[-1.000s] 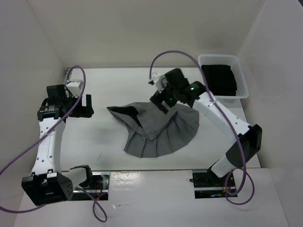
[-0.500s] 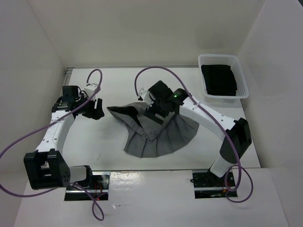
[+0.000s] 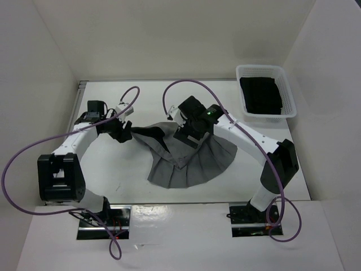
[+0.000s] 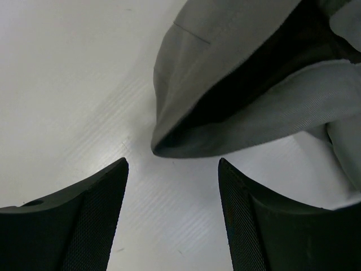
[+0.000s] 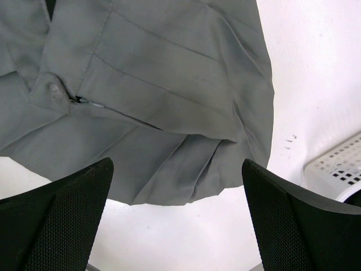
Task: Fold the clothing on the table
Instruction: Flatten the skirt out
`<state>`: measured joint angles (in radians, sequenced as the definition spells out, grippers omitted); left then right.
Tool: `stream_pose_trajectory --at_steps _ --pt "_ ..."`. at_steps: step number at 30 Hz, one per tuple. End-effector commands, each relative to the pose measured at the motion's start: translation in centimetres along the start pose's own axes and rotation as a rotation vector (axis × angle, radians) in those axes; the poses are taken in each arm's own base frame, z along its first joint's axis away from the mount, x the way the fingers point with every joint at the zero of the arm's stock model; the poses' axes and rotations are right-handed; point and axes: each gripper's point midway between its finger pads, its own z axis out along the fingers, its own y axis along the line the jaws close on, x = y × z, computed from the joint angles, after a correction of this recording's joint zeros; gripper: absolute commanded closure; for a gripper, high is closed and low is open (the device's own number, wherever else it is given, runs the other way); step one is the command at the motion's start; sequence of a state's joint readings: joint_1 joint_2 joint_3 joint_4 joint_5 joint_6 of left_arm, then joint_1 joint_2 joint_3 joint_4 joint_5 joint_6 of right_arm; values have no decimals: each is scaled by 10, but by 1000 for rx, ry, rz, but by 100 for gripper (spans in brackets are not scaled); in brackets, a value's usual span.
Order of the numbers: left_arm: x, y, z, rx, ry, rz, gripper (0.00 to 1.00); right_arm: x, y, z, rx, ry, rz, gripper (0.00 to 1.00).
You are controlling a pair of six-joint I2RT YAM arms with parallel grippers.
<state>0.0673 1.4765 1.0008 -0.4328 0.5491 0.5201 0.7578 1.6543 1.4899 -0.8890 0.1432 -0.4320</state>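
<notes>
My right gripper moves to the grey skirt next and closes on the waistband tab point(image 3: 179, 165) point(image 5: 55, 92) next to the zip.
The clothing point(image 3: 192, 158), a grey pleated skirt, lies fanned out in the middle of the white table point(image 3: 113, 169), its waistband end bunched and pointing left. My left gripper point(image 3: 125, 133) stands open just left of that waistband tip point(image 4: 186, 141), with bare table between its fingers point(image 4: 84, 220). My right gripper point(image 3: 189, 131) hovers open over the skirt's upper part. In the right wrist view the grey fabric point(image 5: 169, 107) with a zip lies ahead of the wide-apart fingers point(image 5: 56, 220), and nothing is held.
A white lattice basket point(image 3: 287, 90) holding a black garment point(image 3: 260, 95) stands at the back right corner; its edge point(image 5: 338, 164) shows in the right wrist view. White walls close in the table on three sides. A metal rail point(image 3: 169, 212) runs along the near edge.
The left arm has swung right, bringing its gripper up to the waistband tip, and its jaws have narrowed. The right gripper has moved left over the skirt's top and come down.
</notes>
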Motion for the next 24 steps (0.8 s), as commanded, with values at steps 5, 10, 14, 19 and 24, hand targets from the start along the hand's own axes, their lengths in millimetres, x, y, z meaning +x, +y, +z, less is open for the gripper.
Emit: stream_pose_trajectory --at_steps 5,10,14,19,24 --pt "-42 21 18 34 -134 118 28 10 -10 1 -3 48 24 3" --pt "-47 18 25 78 -159 106 38 12 -9 7 -10 65 22 3" --pt "-53 10 24 129 -181 101 57 7 -10 8 -7 60 32 4" --pt "-56 -4 15 189 -173 60 83 4 -9 10 -21 62 31 4" --pt "-52 8 11 172 -138 -16 99 -16 12 2 -125 -7 28 4"
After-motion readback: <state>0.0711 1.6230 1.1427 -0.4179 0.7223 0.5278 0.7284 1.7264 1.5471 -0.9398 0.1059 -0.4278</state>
